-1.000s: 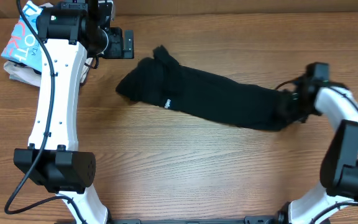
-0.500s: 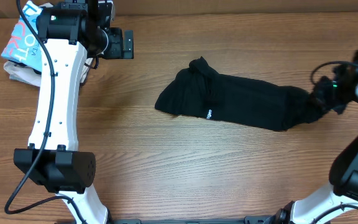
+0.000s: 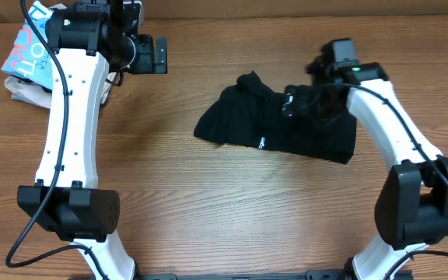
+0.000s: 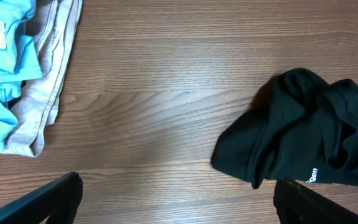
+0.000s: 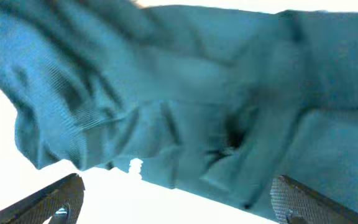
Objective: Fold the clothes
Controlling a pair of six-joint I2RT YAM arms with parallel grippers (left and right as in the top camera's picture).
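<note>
Next, my left gripper needs to go to the black shirt's end (image 3: pixel 206 128) (image 4: pixel 232 154) nearest the light blue shirt and close there.
The black shirt (image 3: pixel 263 124) lies bunched on the wooden table, its right part doubled back over the middle, with a small white logo on its front edge. My right gripper (image 3: pixel 295 103) hovers over the shirt's upper middle. In the right wrist view its jaws (image 5: pixel 179 186) stand wide apart above the fabric (image 5: pixel 185 99), which looks teal there, and nothing is between the fingers. My left gripper (image 3: pixel 159 54) is open at the back left, well away from the shirt. The left wrist view shows the shirt's left end (image 4: pixel 291 137) beyond the right finger.
A light blue shirt (image 3: pixel 29 50) with lettering lies on a beige garment (image 3: pixel 29 92) at the back left corner, also seen as blue cloth (image 4: pixel 2 68) and beige cloth (image 4: pixel 51 74). Bare wood (image 3: pixel 208 210) lies in front of the black shirt.
My right gripper swung from the far right edge leftward over the shirt, carrying its right end across, then opened and let go. The shirt is now shorter. The left arm stayed still.
</note>
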